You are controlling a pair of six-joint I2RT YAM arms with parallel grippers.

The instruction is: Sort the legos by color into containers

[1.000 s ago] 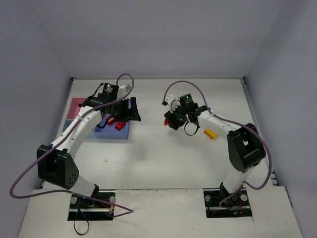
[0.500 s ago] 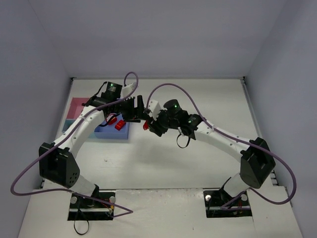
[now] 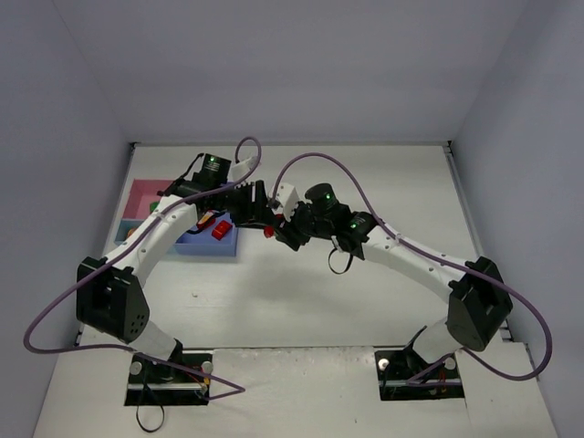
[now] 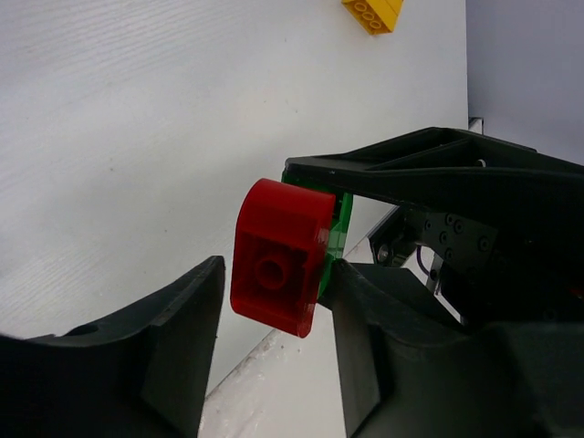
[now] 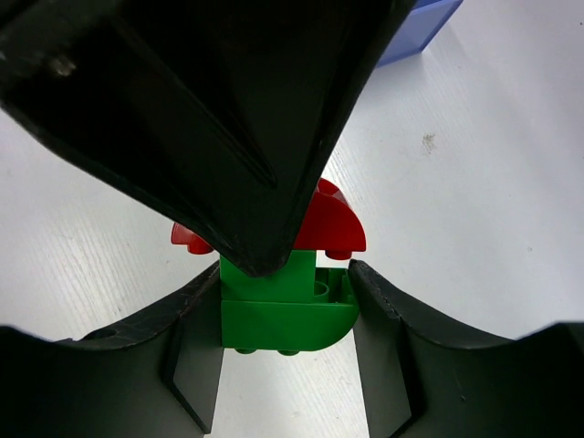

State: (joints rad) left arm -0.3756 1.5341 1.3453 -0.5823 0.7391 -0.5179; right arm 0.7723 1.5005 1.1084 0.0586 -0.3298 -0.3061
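Next, I release the green lego from my right gripper on the bare table (image 3: 298, 258) beneath it, a short way off the blue tray.
My right gripper (image 3: 276, 230) is shut on a green lego (image 5: 287, 310) that has a red rounded lego (image 5: 336, 228) stuck to it, held above the table just right of the blue tray (image 3: 208, 245). My left gripper (image 3: 259, 210) is open with its jaws on either side of the red lego (image 4: 278, 260); a gap shows on one side. In the left wrist view the left gripper (image 4: 278, 285) faces the right gripper's fingers (image 4: 411, 169). In the right wrist view the right gripper (image 5: 285, 274) grips the green lego, and a left finger (image 5: 228, 109) hides much of the red one.
The blue tray holds a red lego (image 3: 220, 232) and another small one (image 3: 204, 219). The pink tray (image 3: 144, 193) and the light-blue tray (image 3: 126, 230) lie left of it, partly under the left arm. A yellow lego (image 4: 372, 13) lies on the table.
My right arm has reached left across the table with the red-and-green legos to the left gripper. The left gripper has shifted right and now brackets the red lego.
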